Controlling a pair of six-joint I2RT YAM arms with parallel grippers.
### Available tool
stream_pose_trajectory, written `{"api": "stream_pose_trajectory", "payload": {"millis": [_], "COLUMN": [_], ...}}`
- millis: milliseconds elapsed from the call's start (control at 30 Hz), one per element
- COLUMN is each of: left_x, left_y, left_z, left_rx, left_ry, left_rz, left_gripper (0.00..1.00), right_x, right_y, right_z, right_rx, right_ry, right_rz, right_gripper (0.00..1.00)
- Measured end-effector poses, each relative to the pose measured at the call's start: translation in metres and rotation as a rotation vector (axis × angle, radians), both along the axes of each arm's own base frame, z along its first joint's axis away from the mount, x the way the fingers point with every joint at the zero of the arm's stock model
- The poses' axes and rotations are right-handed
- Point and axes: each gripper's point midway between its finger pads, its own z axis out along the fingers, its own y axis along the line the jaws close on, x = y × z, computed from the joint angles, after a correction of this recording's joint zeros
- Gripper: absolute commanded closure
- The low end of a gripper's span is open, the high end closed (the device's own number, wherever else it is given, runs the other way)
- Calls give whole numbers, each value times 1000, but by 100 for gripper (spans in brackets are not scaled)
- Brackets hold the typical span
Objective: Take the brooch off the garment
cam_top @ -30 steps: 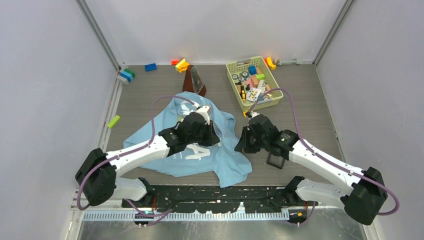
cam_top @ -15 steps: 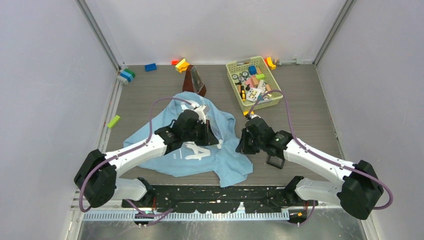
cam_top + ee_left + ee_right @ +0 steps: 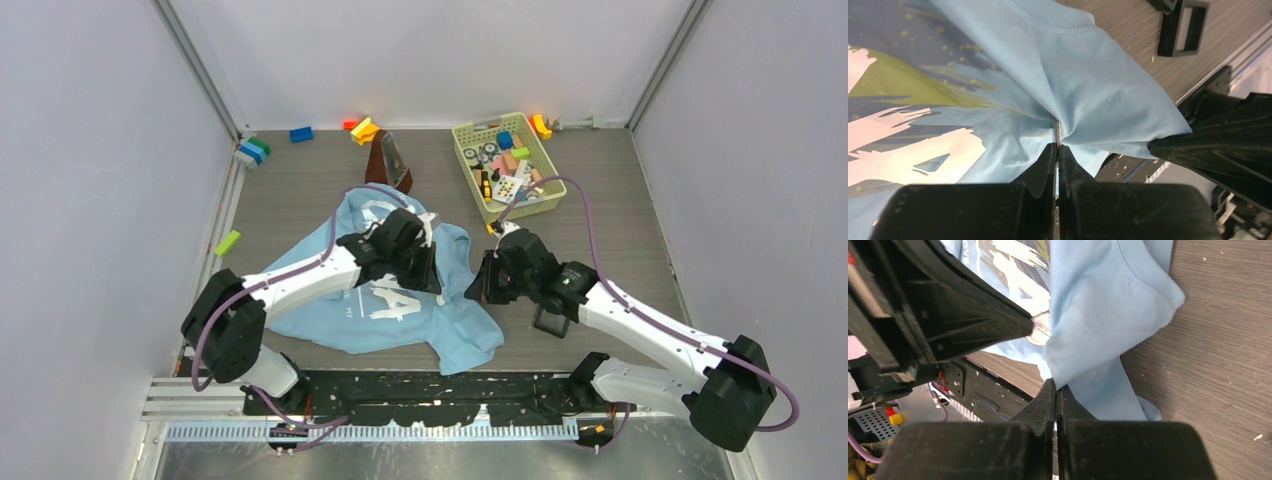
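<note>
Next, I open my left gripper to loosen the cloth, as it puckers toward the brooch in that gripper, and then take the brooch nearer my right gripper (image 3: 1058, 132).
The light blue T-shirt (image 3: 455, 325) lies crumpled on the table in front of both arms, print up. My left gripper (image 3: 432, 272) is over its right part. In the left wrist view its jaws (image 3: 1058, 146) are shut on a thin silvery pin, the brooch (image 3: 1057, 131), and the cloth (image 3: 1088, 75) puckers toward it. In the right wrist view a small pale piece (image 3: 1041, 326) shows at the left fingertip. My right gripper (image 3: 478, 287) is shut on a fold at the shirt's edge (image 3: 1098, 345); its jaws (image 3: 1056, 387) are closed.
A small black square tray (image 3: 551, 321) sits by the right arm and also shows in the left wrist view (image 3: 1184, 27). A yellow basket (image 3: 462, 135) of toys stands at the back right. A brown upright object (image 3: 389, 162) and loose blocks (image 3: 363, 129) are at the back; a green block (image 3: 227, 243) lies left.
The left arm has swung so its gripper sits slightly farther forward, toward the front, on the shirt. The right gripper has edged left toward it. Both stay shut.
</note>
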Motion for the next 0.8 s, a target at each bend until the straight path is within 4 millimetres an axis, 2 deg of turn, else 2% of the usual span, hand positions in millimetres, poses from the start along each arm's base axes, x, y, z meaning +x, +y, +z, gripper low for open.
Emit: {"api": "stream_pose_trajectory", "payload": {"millis": [233, 267, 333, 433, 500, 633, 800], "left_x": [-7, -8, -10, -12, -13, -22, -18], "left_y": [-13, -14, -12, -9, -8, 7, 14], "left_z": [7, 7, 2, -3, -7, -15, -7], "left_rx": [127, 135, 156, 163, 153, 142, 74], "left_ry": [0, 0, 6, 9, -3, -26, -114], "left_rz": [-131, -143, -162, -173, -170, -141, -51], "left_gripper": [100, 91, 59, 31, 28, 30, 33], "right_x": [4, 4, 5, 5, 6, 7, 8], "right_y": [6, 6, 5, 1, 0, 0, 2], "right_z": [11, 12, 14, 19, 23, 21, 16], "right_rx": [19, 22, 26, 39, 47, 45, 34], "right_ry": [-22, -25, -36, -59, -71, -67, -50], "right_rz": [16, 16, 9, -7, -17, -24, -25], "right_gripper": [99, 99, 100, 99, 99, 99, 100]}}
